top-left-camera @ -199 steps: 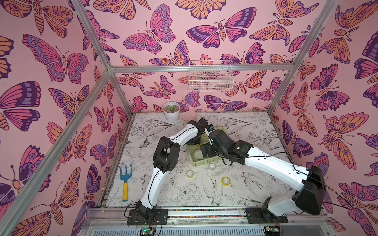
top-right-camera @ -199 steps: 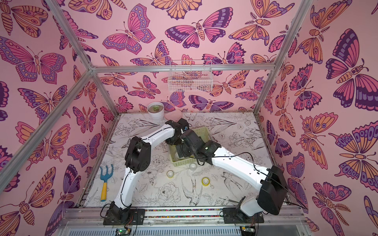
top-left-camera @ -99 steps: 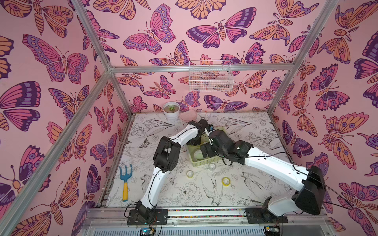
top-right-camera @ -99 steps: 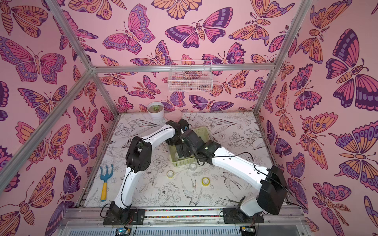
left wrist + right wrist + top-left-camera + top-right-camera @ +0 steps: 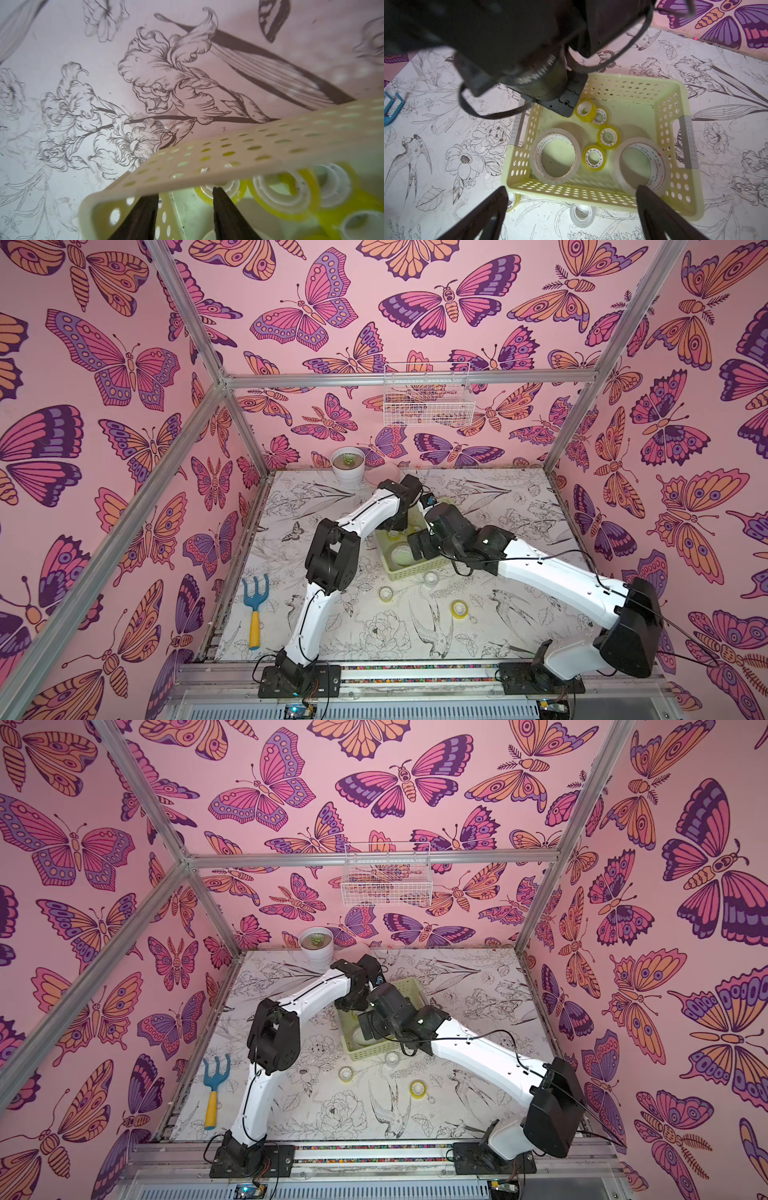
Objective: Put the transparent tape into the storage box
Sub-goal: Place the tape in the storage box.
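The yellow roll nearest the table's front edge is next for my right gripper, which should go there and grab its side (image 5: pixel 465 609) that faces away from the clear roll.
The storage box (image 5: pixel 685 187) is a pale yellow-green perforated basket at mid-table (image 5: pixel 409 572) (image 5: pixel 370 1052). Inside it lie two wide whitish rolls of transparent tape (image 5: pixel 535 155) (image 5: pixel 658 166) and several small yellow rolls (image 5: pixel 585 159). My left gripper (image 5: pixel 185 192) is down in a far corner of the box, open, nothing between its fingers, a yellow roll (image 5: pixel 239 192) just past one tip. Over the box's near wall my right gripper (image 5: pixel 572 187) hangs wide open and empty. On the table outside lie a clear roll (image 5: pixel 581 224) (image 5: pixel 430 578) and two yellow ones (image 5: pixel 386 593) (image 5: pixel 458 608).
A blue garden fork with a yellow handle (image 5: pixel 254 605) lies at the left. At the back stand a white pot with a succulent (image 5: pixel 348 472) and a pink dish (image 5: pixel 382 472). A white wire basket (image 5: pixel 428 398) hangs on the back wall. Both arms crowd the box.
My left gripper's jaws have spread apart inside the box. Both arms have barely shifted, and the right gripper stays wide open.
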